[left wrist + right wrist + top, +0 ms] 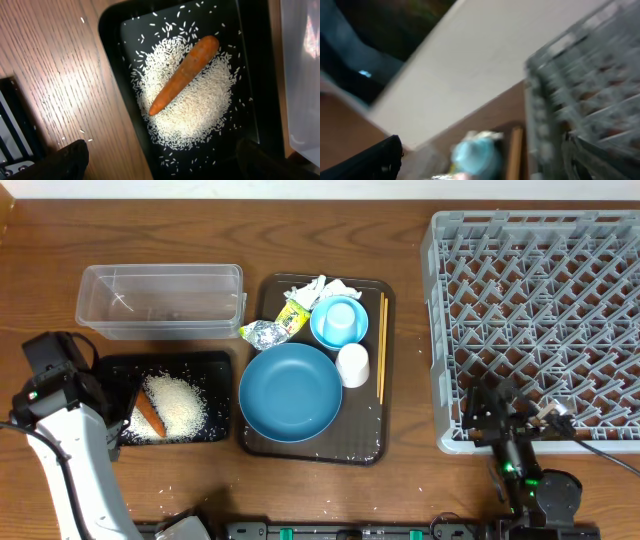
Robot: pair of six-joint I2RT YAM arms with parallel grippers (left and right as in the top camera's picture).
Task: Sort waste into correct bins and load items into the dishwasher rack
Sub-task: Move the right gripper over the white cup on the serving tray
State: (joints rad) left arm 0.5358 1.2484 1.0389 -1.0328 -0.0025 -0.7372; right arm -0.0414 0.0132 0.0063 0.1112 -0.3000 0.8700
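Note:
My right gripper closes next on the sides of the white cup [353, 368], between the blue bowl and chopsticks.
A heap of white rice [180, 408] and an orange carrot [150, 413] lie in the black tray [215, 362]. My left gripper [108, 402] hovers over the tray's left end, open and empty. The left wrist view shows the carrot [185, 75] lying across the rice [200, 107]. The clear tub [160, 300] stands behind the tray. The tissue [318, 288], foil [265, 333], wrapper [293, 318], blue bowl [290, 392], light blue cup [338, 322], a white cup [353, 365] and the chopsticks [381, 348] sit on the brown tray [268, 292]. My right gripper [487, 408] is open at the front left corner of the rack [540, 320].
Loose rice grains lie on the wooden table in front of the black tray [165, 470] and on the brown tray's front edge. The right wrist view is blurred; it shows the light blue cup [475, 155], the chopsticks [512, 150] and the rack's edge [590, 100].

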